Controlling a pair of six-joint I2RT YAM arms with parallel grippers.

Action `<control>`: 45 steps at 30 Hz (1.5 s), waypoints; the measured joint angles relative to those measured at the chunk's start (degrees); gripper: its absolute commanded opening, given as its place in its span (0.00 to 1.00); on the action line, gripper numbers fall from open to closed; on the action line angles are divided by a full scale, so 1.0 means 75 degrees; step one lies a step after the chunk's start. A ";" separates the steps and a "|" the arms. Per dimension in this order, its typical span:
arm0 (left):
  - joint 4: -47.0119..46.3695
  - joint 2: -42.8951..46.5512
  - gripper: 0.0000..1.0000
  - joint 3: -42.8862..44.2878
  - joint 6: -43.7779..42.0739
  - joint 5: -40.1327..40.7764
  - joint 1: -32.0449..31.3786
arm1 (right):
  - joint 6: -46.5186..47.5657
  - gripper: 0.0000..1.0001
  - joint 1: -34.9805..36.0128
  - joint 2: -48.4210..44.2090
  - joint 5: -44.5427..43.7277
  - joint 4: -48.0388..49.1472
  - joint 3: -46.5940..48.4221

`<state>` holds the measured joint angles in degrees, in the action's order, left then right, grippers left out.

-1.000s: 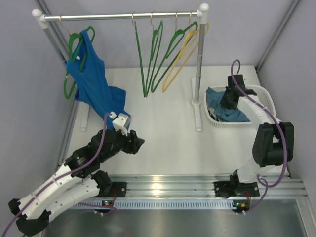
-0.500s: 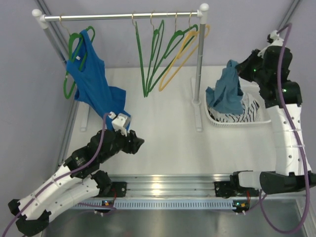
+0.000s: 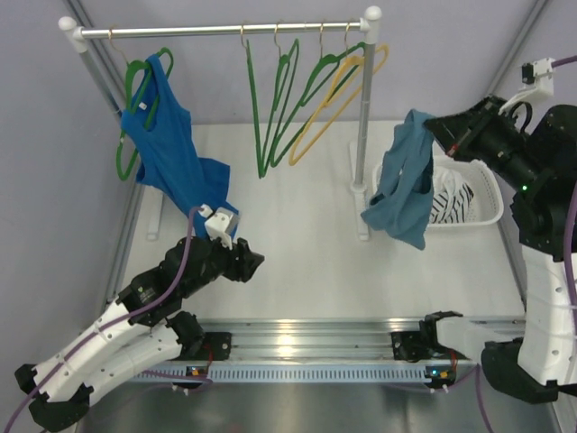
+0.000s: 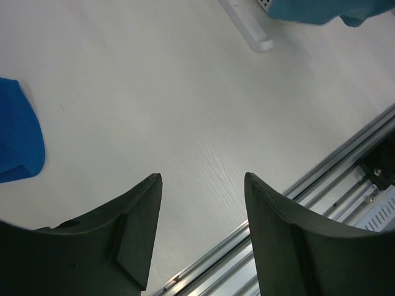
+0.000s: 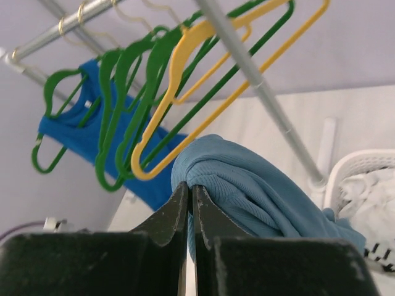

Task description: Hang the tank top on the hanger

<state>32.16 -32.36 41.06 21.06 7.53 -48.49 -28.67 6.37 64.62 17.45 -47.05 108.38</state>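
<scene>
I should next move my left gripper to the teal-blue tank top's hanging side (image 3: 390, 185), below where my right gripper holds it, and close it there.
The teal-blue tank top (image 3: 404, 185) hangs in the air left of the basket, bunched at its top edge, and my right gripper (image 3: 431, 127) is shut on it. In the right wrist view the fingers (image 5: 190, 188) pinch a fold of the ribbed tank top (image 5: 253, 185) just below the hangers. Several green hangers (image 3: 281, 99) hang empty on the rail, seen close in the right wrist view (image 5: 133, 117). My left gripper (image 3: 253, 262) is low over the table, open with nothing between its fingers (image 4: 202, 180). A corner of the tank top (image 4: 321, 8) shows at the top right of its view.
A yellow hanger (image 3: 341, 95) hangs among the green ones beside the rack's right post (image 3: 363, 117). A royal-blue top (image 3: 171, 158) on a green hanger hangs at the rail's left end. The white basket (image 3: 488, 200) holds a white striped cloth (image 3: 449, 204).
My right arm has lifted the tank top out of the basket and carried it up and to the left, near the rack post. The left arm has not moved.
</scene>
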 measured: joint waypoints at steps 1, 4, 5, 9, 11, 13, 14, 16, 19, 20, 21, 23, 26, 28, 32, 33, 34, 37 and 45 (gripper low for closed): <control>-0.0006 0.0006 0.61 0.0000 0.0000 -0.0061 0.0000 | -0.0064 0.00 0.0131 -0.0207 0.0154 0.0067 -0.0329; -0.0201 0.0099 0.61 -0.0082 0.0108 -0.0335 0.0000 | -0.0216 0.00 0.0778 -0.0691 0.0353 0.0163 -0.1279; -0.0309 0.0137 0.61 -0.0143 0.0178 -0.0417 0.0000 | -0.0277 0.00 0.1070 -0.0868 0.0315 0.0213 -0.1711; -0.1320 0.0388 0.64 -0.0819 0.0629 -0.0930 0.0000 | -0.0513 0.00 0.2789 -0.1087 0.0157 0.0388 -0.2801; -0.1973 0.0469 0.65 -0.1221 0.0845 -0.1172 0.0000 | -0.0656 0.00 0.3360 -0.1081 0.0017 0.0527 -0.3273; -0.2684 0.0501 0.68 -0.1591 0.0988 -0.1373 0.0000 | -0.0766 0.00 0.3797 -0.1061 -0.0163 0.0632 -0.3602; -0.3037 0.0498 0.68 -0.1725 0.1017 -0.1454 0.0000 | -0.0816 0.00 0.4010 -0.1046 -0.0239 0.0647 -0.3675; -0.3672 0.0493 0.69 -0.1900 0.1032 -0.1542 0.0000 | -0.0898 0.00 0.4421 -0.1011 -0.0396 0.0743 -0.3756; -0.4771 0.0376 0.70 -0.2040 0.0962 -0.1670 0.0000 | -0.0988 0.00 0.4884 -0.0994 -0.0586 0.0956 -0.3754; -0.5126 0.0315 0.70 -0.2055 0.0915 -0.1714 0.0000 | -0.1003 0.00 0.4989 -0.0985 -0.0615 0.1023 -0.3751; -0.5488 0.0207 0.70 -0.2055 0.0842 -0.1766 0.0000 | -0.1014 0.00 0.5077 -0.0968 -0.0644 0.1078 -0.3748; -0.6161 -0.0102 0.70 -0.2052 0.0664 -0.1865 0.0000 | -0.1026 0.00 0.5231 -0.0921 -0.0729 0.1139 -0.3739; -0.6767 -0.0568 0.70 -0.2046 0.0405 -0.2113 0.0000 | -0.1061 0.00 0.5353 -0.0833 -0.0810 0.1139 -0.3736; -0.7012 -0.0866 0.70 -0.2046 0.0248 -0.2331 0.0000 | -0.1067 0.00 0.5388 -0.0787 -0.0863 0.1137 -0.3733; -0.7291 -0.1297 0.70 -0.1990 -0.0035 -0.2885 0.0000 | -0.1067 0.00 0.5438 -0.0749 -0.0950 0.1131 -0.3684; -0.7367 -0.1393 0.70 -0.1964 -0.0096 -0.3034 0.0000 | -0.1067 0.00 0.5438 -0.0749 -0.0956 0.1128 -0.3675; -0.7420 -0.1460 0.70 -0.1947 -0.0149 -0.3136 0.0000 | -0.1067 0.00 0.5438 -0.0752 -0.0973 0.1113 -0.3654; -0.7583 -0.1649 0.70 -0.1915 -0.0227 -0.3439 0.0000 | -0.1067 0.00 0.5450 -0.0752 -0.0985 0.1119 -0.3634; -0.8020 -0.2247 0.68 -0.1807 -0.0236 -0.3896 0.0000 | -0.1067 0.00 0.5488 -0.0749 -0.1005 0.1113 -0.3634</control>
<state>-27.99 -49.21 27.51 19.29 -21.69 -48.49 -36.67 47.53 59.00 9.91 -38.70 81.12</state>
